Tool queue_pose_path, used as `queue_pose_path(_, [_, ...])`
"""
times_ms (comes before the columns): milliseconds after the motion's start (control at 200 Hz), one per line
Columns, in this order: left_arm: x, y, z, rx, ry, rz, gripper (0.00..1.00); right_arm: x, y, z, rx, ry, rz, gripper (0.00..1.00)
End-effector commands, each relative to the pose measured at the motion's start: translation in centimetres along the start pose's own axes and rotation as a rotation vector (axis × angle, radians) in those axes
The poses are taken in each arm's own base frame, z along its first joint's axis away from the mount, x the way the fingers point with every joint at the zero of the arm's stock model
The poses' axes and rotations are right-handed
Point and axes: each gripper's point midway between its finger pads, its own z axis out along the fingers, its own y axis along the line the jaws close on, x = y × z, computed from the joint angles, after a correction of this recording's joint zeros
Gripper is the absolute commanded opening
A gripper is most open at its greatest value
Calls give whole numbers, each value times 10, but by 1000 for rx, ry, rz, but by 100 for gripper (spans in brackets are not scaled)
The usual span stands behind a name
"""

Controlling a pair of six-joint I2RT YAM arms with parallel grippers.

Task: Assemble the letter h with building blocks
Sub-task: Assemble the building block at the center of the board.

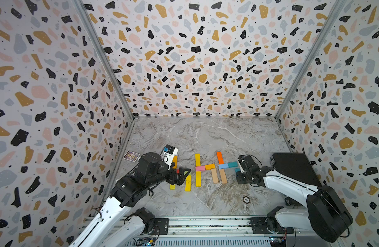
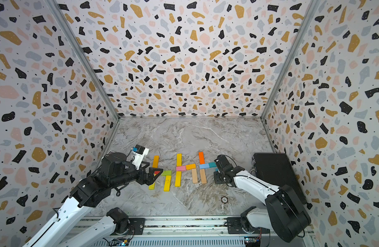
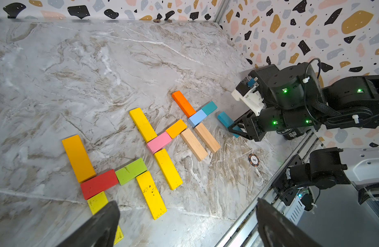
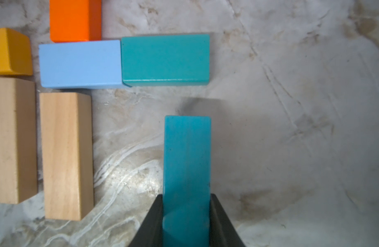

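I need to use my right gripper to lay the long teal bar against the near side of the short teal block [image 1: 238, 175] [image 4: 189, 153], parallel to the tan bar.
The building blocks lie on the marble table [image 1: 205, 136] in three h-like groups. In the right wrist view my right gripper [image 4: 186, 198] is shut on a long teal bar [image 4: 186, 154]. The bar's free end stops a short gap from the short teal block [image 4: 165, 59], which joins the light blue block [image 4: 79, 64]. The orange bar [image 4: 73, 19] and a tan bar [image 4: 65, 154] are beside these. My left gripper [image 3: 187, 213] is open and holds nothing, above the left group's red block [image 3: 98, 184], green block [image 3: 130, 171] and yellow bar [image 3: 151, 194].
A black box [image 1: 295, 169] stands at the right wall behind my right arm. A small picture card [image 1: 131, 155] lies at the left wall. A poker chip [image 1: 246, 200] lies near the front, and the metal rail [image 1: 205, 222] runs along the front edge.
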Motion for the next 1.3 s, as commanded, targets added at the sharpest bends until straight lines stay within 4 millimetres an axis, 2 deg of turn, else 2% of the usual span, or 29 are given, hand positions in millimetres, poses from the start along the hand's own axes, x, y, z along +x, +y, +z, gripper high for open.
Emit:
queue_pose_path(0, [-5,-2,2,18,-19,7,99,-4,-4,-4,29,6,13,19])
queue_pose_path(130, [-5,-1,2,12,-25,8,99,0,-6,-2,36,18,11,19])
queue_pose_path(516, [-4,0,2,6,-22,5,99,-8,0,4,21,24,-16,19])
queue_pose_path(1296, [-4,0,3,8,-16,5,99,-19,-4,17,72,30,-12,21])
